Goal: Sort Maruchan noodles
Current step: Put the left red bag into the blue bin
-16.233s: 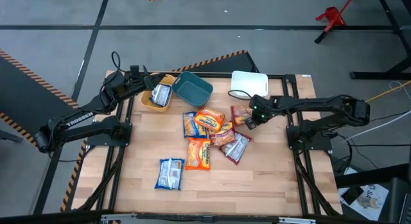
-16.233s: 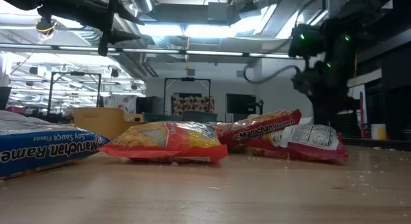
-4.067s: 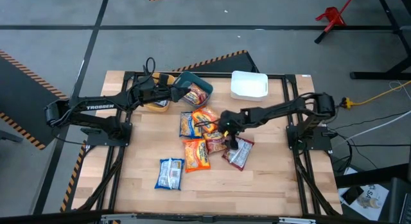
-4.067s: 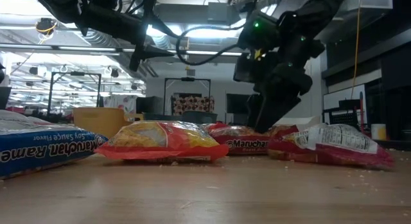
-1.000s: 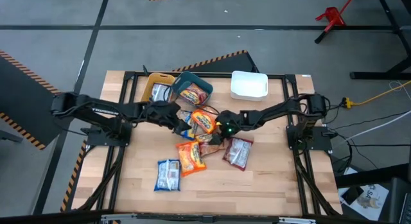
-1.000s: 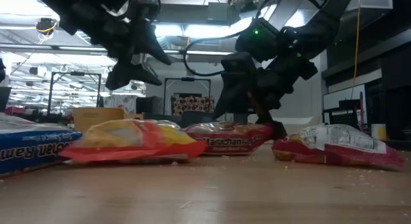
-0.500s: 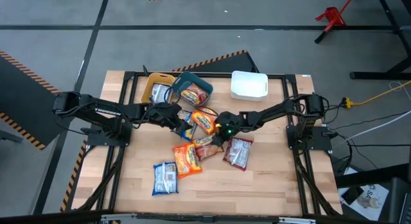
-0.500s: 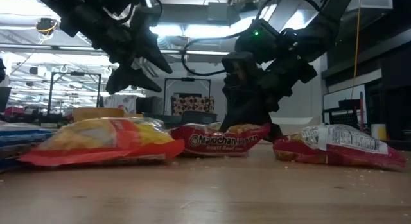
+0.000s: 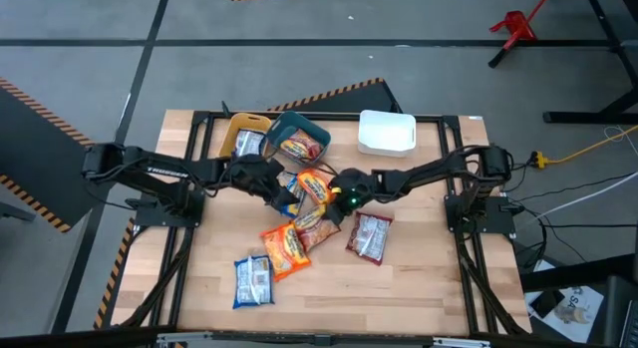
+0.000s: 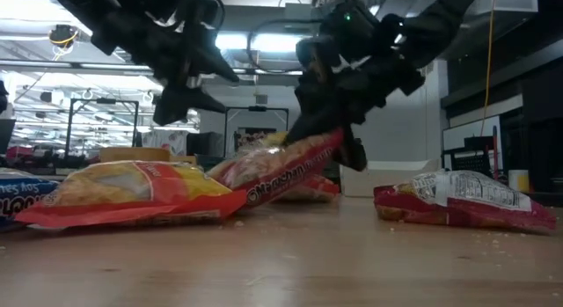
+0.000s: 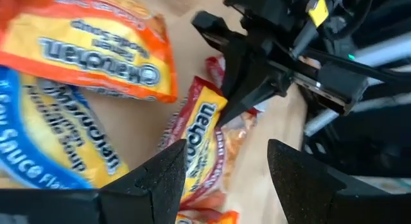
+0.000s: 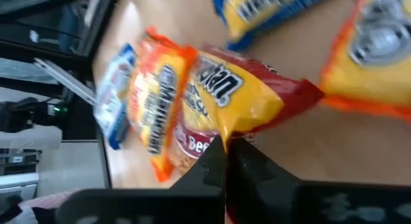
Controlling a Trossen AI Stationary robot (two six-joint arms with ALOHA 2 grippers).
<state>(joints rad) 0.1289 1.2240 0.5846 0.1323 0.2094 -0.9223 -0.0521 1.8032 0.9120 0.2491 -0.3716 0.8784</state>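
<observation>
I need to next use my left gripper to close on the loose end [image 9: 302, 228] [image 11: 194, 193] of the red-and-yellow packet, opposite the end that my right gripper holds.
My right gripper [image 9: 333, 205] is shut on a red-and-yellow Maruchan packet [image 9: 311, 224] at the table's middle. My left gripper [image 9: 283, 189] hangs open just left of it, above a blue-and-yellow packet [image 11: 45, 147] and an orange packet [image 11: 96, 51]. It touches nothing. An orange packet [image 9: 284, 250] and a blue packet [image 9: 252, 281] lie flat nearer the near edge. A dark red packet [image 9: 369, 236] lies flat to the right. My right gripper pinches the red-and-yellow packet by its end edge [image 12: 235, 131] between the two fingers, coming down at a slant from the table's right. That end is lifted, so the packet sits tilted. Its lower end [image 10: 251, 194] stays down beside the orange packet [image 10: 132, 193].
At the far edge stand a yellow bin [image 9: 242, 141] holding a blue packet, a teal bin [image 9: 299, 141] holding a red one, and a white bin [image 9: 387, 132]. Bare wood lies along the near edge and to the right.
My right gripper has risen and moved slightly toward the table's left, tipping the red-and-yellow packet up by its held end while the other end stayed low. The orange and blue packets in front of it have slid toward the near left.
</observation>
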